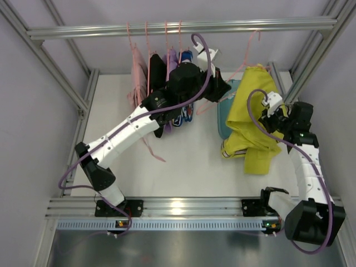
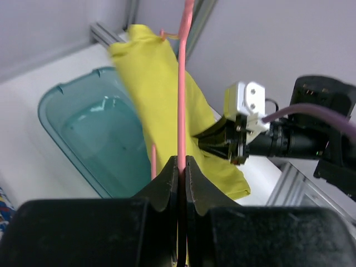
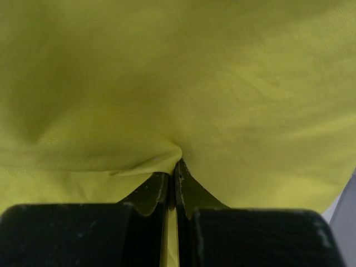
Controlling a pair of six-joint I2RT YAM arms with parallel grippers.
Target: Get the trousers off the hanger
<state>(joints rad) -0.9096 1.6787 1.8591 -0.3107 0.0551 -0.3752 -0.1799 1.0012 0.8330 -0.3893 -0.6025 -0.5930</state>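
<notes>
Next, my left gripper lets go of the pink hanger on the metal rail (image 1: 219, 26), between the blue garment and the yellow trousers.
The yellow trousers (image 1: 250, 119) hang bunched over a thin pink wire hanger (image 1: 245, 61) at the right of the table. My left gripper (image 1: 222, 89) is shut on the hanger's wire. In the left wrist view the pink hanger (image 2: 181, 83) runs straight up out of my closed left gripper (image 2: 182, 161), with the trousers (image 2: 156, 78) draped behind it. My right gripper (image 1: 271, 119) is shut on a fold of the trousers at their right side. In the right wrist view the yellow trousers (image 3: 178, 72) fill the frame, puckered into my right gripper (image 3: 172, 167).
A teal plastic bin (image 1: 225, 119) sits on the table under the trousers and also shows in the left wrist view (image 2: 83, 128). Several garments on pink hangers (image 1: 161, 83) hang from the metal rail (image 1: 183, 26) at the back left. Frame posts stand at both sides.
</notes>
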